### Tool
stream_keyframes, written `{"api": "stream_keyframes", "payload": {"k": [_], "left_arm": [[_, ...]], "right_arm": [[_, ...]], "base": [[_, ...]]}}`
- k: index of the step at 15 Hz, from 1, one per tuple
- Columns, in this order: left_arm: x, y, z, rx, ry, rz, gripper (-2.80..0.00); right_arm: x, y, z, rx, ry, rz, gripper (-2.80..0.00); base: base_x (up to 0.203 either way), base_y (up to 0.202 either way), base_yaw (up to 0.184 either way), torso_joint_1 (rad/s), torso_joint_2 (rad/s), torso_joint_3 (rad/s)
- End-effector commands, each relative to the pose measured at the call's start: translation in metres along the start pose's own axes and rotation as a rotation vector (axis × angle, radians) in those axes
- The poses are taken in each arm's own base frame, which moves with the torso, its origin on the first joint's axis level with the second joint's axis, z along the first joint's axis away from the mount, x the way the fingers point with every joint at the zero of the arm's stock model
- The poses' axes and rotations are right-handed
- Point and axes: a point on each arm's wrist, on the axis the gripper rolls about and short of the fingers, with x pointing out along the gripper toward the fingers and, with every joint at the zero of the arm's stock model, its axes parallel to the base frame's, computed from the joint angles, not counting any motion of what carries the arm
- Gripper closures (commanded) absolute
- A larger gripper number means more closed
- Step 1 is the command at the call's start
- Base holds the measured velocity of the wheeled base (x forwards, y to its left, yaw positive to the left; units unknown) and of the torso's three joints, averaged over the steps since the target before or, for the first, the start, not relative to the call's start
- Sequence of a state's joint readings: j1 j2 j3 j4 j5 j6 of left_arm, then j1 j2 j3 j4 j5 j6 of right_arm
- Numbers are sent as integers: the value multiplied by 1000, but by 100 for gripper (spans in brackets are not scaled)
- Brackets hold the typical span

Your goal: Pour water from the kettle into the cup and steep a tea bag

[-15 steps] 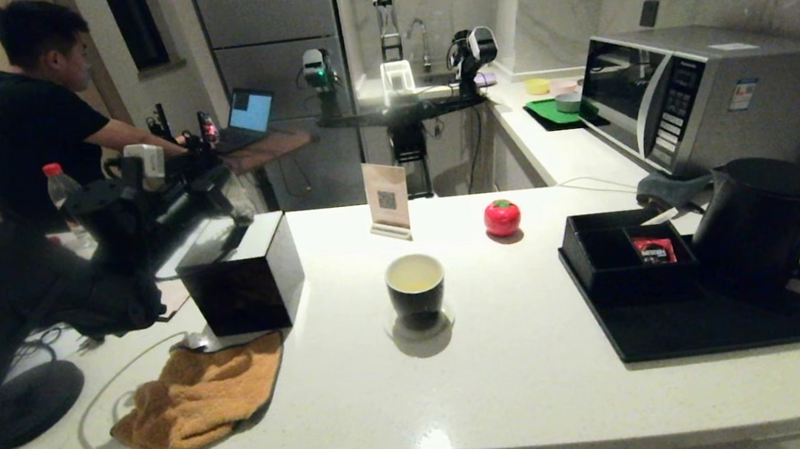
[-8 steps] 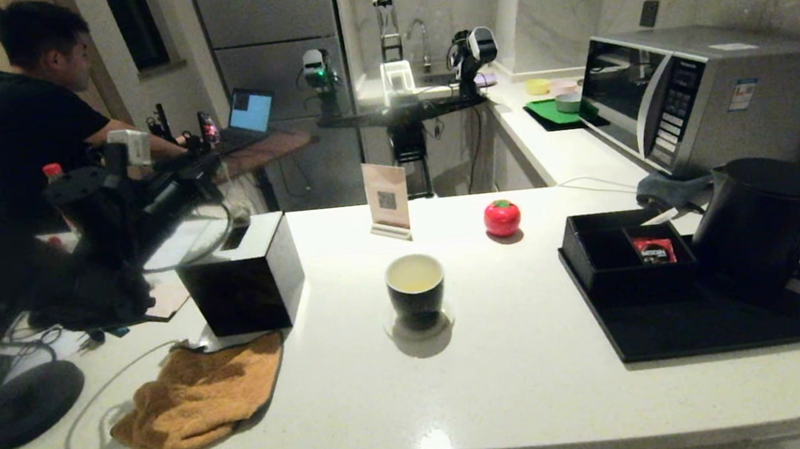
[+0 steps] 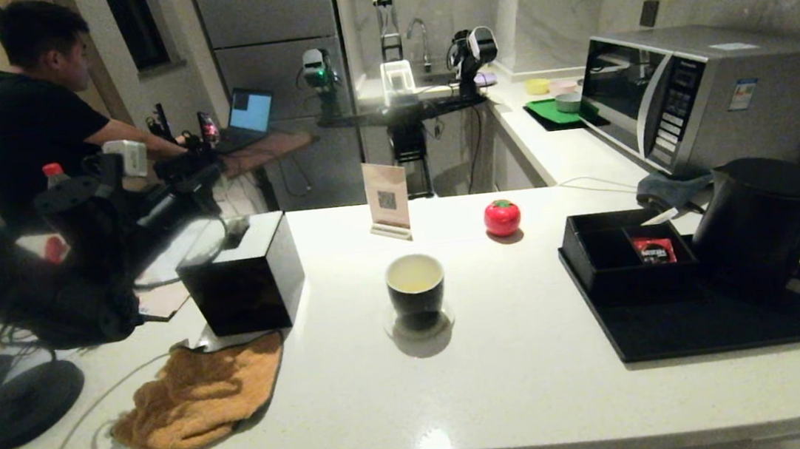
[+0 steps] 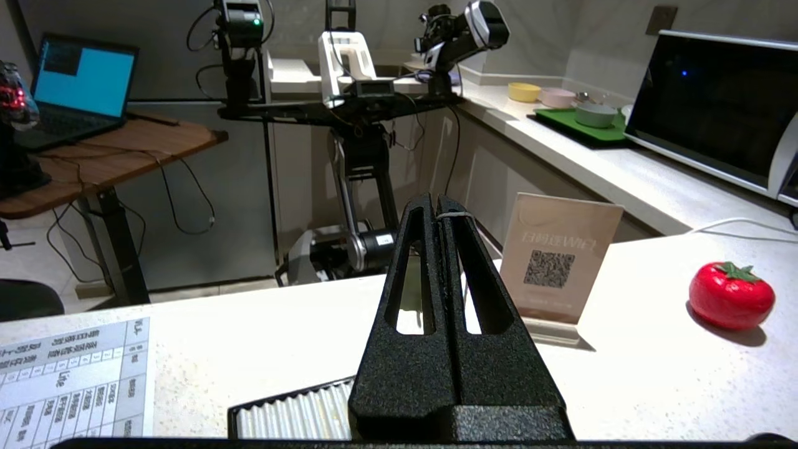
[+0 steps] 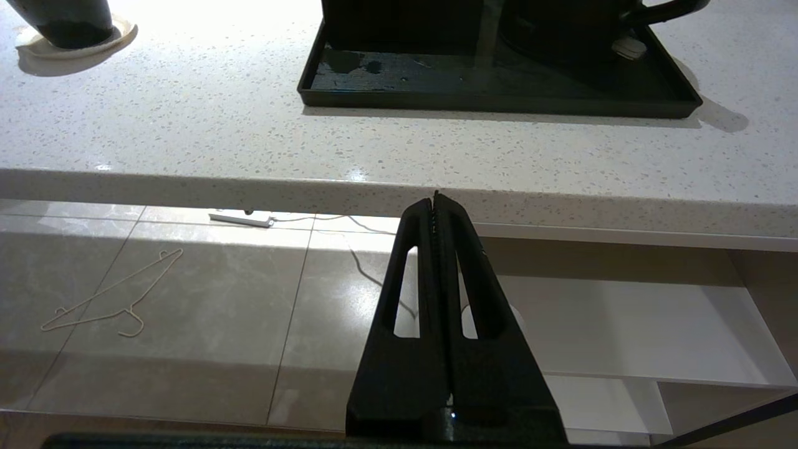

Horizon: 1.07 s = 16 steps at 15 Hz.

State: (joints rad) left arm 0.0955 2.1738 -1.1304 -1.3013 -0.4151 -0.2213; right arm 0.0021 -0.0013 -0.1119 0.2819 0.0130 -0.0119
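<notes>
Next, my left gripper releases the tea bag on the pale ribbed top of the black square box [image 3: 234, 236].
The black cup [image 3: 415, 282] stands mid-counter on a small coaster, with pale liquid inside. At the right, the matte black kettle [image 3: 763, 216] sits on a black tray [image 3: 716, 329], handle pointing right. My left gripper [image 3: 205, 174] hovers above the black square box at the left, far from the cup. It is shut [image 4: 437, 201] on a thin string, and the grey-green tea bag [image 4: 408, 293] shows below, through a finger slot. My right gripper [image 5: 435, 198] is shut and empty, low in front of the counter's front edge and out of the head view.
The black square box [image 3: 242, 274] and an orange cloth [image 3: 198, 394] lie at the left. A QR sign [image 3: 387, 200] and a red tomato-shaped object [image 3: 502, 217] stand behind the cup. A red sachet [image 3: 653, 248] lies in the tray's box, before the microwave [image 3: 699, 96].
My left arm has drifted a little to the left, its gripper staying shut. Cup and kettle have not moved.
</notes>
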Motion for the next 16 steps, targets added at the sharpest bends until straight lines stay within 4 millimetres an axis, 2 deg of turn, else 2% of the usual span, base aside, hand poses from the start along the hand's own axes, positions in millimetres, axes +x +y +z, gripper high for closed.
{"api": "stream_keyframes", "payload": {"k": [1,6,16], "left_arm": [[-1,-4,0,-3,2,-10,0],[-3,-14,-12,-25,42,-27,0],[-9,-5,-20,-26,56,-1,0]], "right_arm": [[0,0,0,0,3,0,0],[0,0,0,0,3,2,0],[0,0,0,0,3,2,0]], "base": [[0,0,0,0,0,0],[0,0,0,0,0,0],[0,0,0,0,0,0]]}}
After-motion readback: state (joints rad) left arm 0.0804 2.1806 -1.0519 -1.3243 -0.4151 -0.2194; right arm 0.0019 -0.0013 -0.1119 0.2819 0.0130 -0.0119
